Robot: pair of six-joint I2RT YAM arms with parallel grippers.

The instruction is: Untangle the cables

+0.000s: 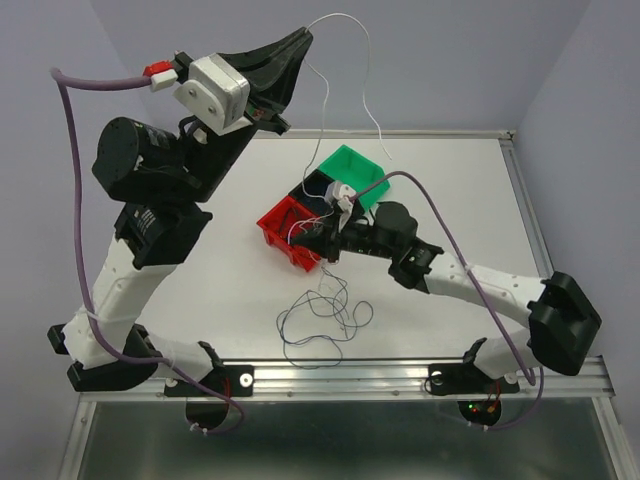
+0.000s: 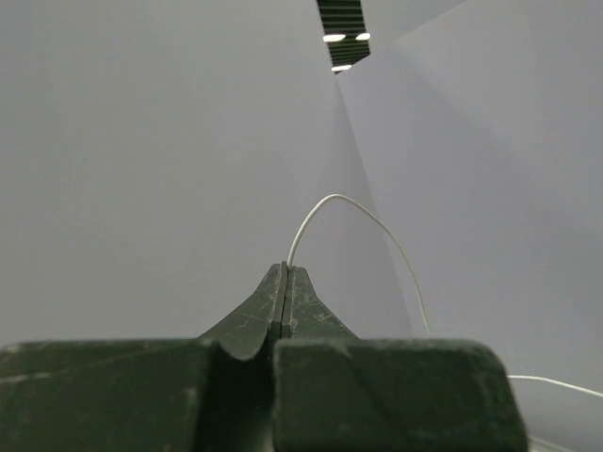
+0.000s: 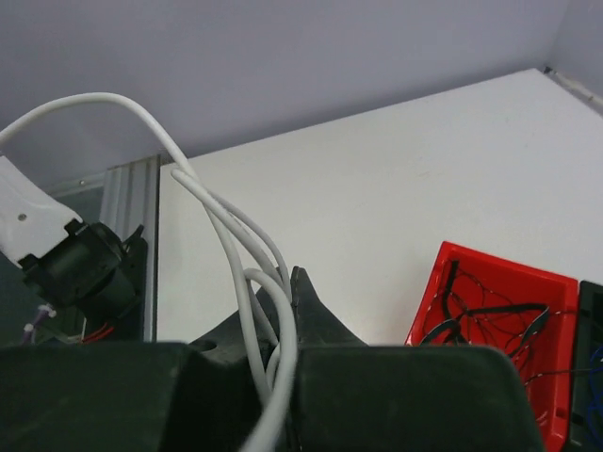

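I will release the whitish cable, looped in that raised gripper still short of the bins, with my right gripper inside the green bin (image 1: 361, 175), beside the dark bin.
My left gripper (image 1: 300, 42) is raised high at the back, shut on a thin whitish cable (image 1: 365, 90). In the left wrist view the cable (image 2: 367, 217) arcs up out of the closed tips (image 2: 285, 273). The cable runs down to my right gripper (image 1: 322, 243), raised too but less high, and still short of the bins. In the right wrist view that gripper (image 3: 294, 278) is shut on several looped whitish strands (image 3: 226, 235), with part of my other arm at the left. A loose clump of dark and whitish cables (image 1: 322, 312) lies on the table in front of the right gripper.
A red bin (image 1: 272, 225) holding black cables (image 3: 490, 315), a dark bin (image 1: 320, 185) and a green bin (image 1: 352, 160) stand together mid-table. The red bin's rim (image 3: 429, 301) is lower than the tips of the right gripper and some way off from them. The table's metal front rail (image 1: 340, 378) is near.
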